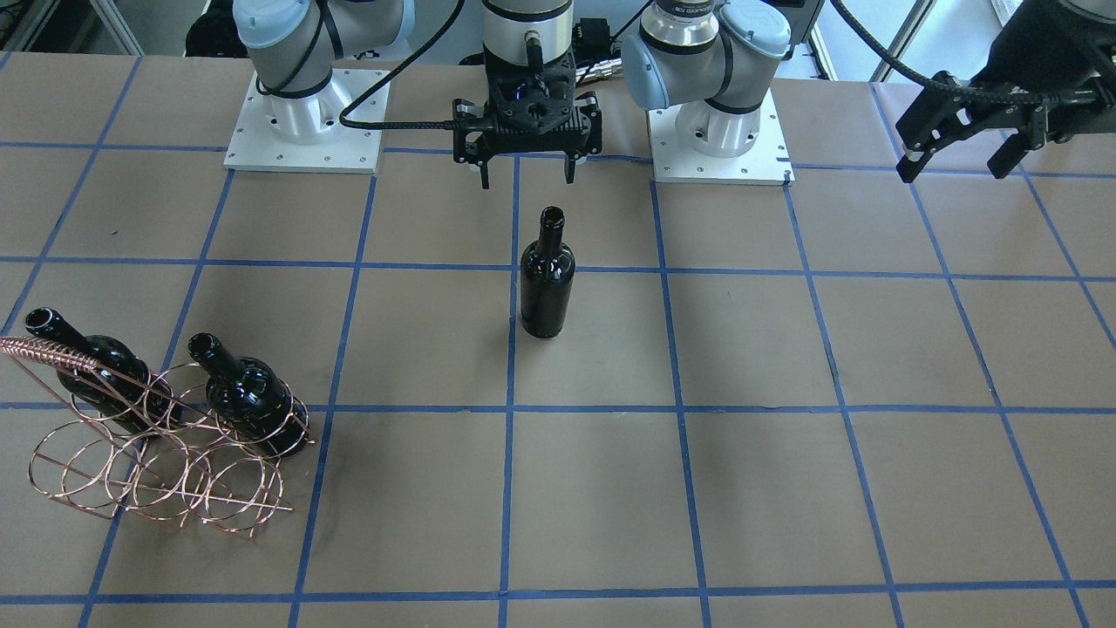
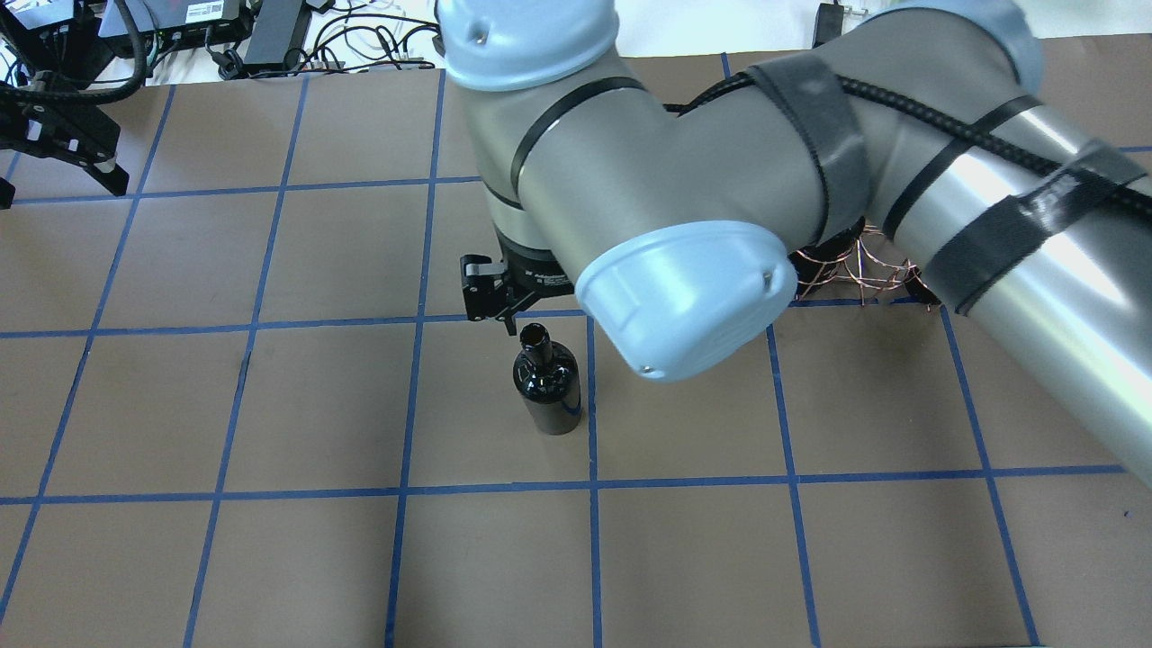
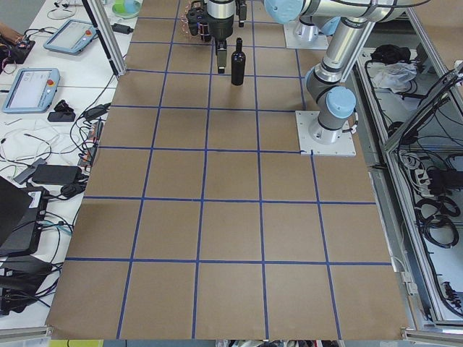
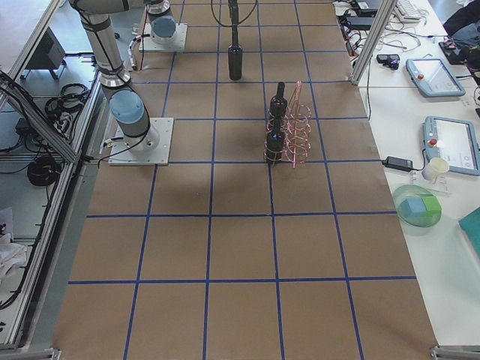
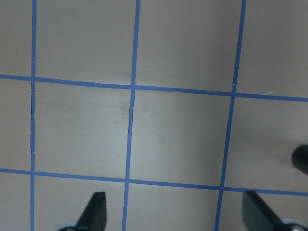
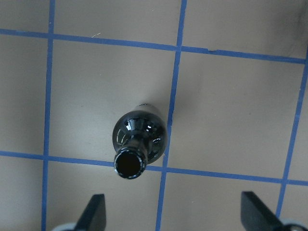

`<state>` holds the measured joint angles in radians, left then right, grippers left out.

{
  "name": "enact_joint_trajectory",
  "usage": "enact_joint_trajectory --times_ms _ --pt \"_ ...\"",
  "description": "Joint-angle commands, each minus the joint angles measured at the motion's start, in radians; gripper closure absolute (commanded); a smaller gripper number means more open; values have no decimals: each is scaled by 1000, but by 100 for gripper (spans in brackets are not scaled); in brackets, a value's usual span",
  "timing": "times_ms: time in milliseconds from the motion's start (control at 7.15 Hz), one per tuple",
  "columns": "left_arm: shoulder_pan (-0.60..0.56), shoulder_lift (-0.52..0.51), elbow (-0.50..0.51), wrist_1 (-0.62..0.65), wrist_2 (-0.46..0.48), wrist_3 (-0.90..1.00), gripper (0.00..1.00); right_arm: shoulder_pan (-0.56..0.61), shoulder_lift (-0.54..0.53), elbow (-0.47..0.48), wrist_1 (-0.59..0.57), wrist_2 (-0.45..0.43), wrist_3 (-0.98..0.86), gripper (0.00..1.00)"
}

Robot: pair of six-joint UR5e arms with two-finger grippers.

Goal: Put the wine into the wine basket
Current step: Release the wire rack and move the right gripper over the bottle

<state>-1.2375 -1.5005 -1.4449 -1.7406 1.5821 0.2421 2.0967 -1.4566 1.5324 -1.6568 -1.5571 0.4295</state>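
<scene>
The robot's right gripper should next go down to the neck (image 1: 550, 234) (image 6: 136, 145) of the upright wine bottle in the middle of the table and close there.
One dark glossy wine bottle (image 1: 547, 279) stands upright in the middle of the table, and also shows in the overhead view (image 2: 547, 382) and the right wrist view (image 6: 139, 137). My right gripper (image 1: 527, 179) is open and empty. It hangs above the bottle's mouth, slightly to the robot's side of it (image 6: 174, 211). The copper wire wine basket (image 1: 157, 453) sits far to my right and holds two more dark bottles (image 1: 248, 397) (image 1: 91, 371). My left gripper (image 1: 952, 170) is open and empty, far off to my left over bare table (image 5: 175, 211).
The table is brown with a blue tape grid. The two arm bases (image 1: 303, 131) (image 1: 719, 131) stand on white plates at the robot's edge. In the overhead view the right arm (image 2: 684, 198) hides most of the basket (image 2: 855, 270).
</scene>
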Motion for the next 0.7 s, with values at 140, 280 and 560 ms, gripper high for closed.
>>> enact_joint_trajectory --times_ms 140,280,560 --pt "1 2 -2 1 1 2 0 20 68 0 -68 0 34 0" --pt "1 2 -2 1 -1 2 0 20 93 0 -101 0 34 0" --pt "1 3 -2 -1 -4 2 0 20 97 6 -97 2 28 2"
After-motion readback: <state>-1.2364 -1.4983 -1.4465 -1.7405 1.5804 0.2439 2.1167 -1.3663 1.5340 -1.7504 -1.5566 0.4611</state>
